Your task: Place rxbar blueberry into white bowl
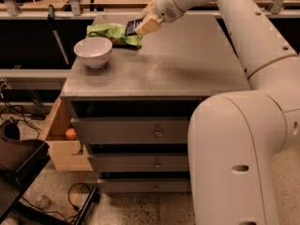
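Note:
Next, I release the rxbar blueberry from my gripper in the back part of the white bowl [93,45], next to the green snack bag.
The white bowl [93,51] stands upright near the left edge of the grey cabinet top [187,64]. My gripper [143,25] is shut on the rxbar blueberry [133,27], a small dark navy bar, and holds it in the air above the right end of the green snack bag [114,33]. The bar is to the right of the bowl and behind it, apart from it. The white arm reaches in from the lower right.
The green snack bag lies behind the bowl at the back left of the top. The cabinet has several drawers [136,130] in front. A wooden box [63,139] with an orange ball [71,134] sits at its left side. Cables lie on the floor.

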Available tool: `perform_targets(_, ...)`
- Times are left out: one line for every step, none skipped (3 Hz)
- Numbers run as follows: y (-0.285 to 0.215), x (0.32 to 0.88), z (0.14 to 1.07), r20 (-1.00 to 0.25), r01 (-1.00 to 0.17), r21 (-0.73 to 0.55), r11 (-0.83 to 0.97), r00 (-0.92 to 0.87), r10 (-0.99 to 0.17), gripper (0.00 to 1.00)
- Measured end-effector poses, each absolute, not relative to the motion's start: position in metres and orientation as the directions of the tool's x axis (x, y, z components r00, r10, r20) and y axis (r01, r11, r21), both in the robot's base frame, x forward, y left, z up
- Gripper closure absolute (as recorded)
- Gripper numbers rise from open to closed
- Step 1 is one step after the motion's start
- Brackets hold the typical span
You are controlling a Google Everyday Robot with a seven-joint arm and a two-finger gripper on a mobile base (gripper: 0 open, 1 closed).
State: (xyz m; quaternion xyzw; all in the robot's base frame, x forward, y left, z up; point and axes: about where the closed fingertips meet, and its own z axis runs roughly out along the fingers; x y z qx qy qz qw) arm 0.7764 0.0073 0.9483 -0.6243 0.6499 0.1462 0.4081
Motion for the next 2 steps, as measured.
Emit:
perform_targets(0.045, 0.76, 0.949, -0.703, -0.948, -0.311, 0.066, 0.183, -0.688, 1.0)
perform_targets(0.079, 0.746, 0.957, -0.684, -0.947, -0.322, -0.026, 0.251, -0.685, 1.0)
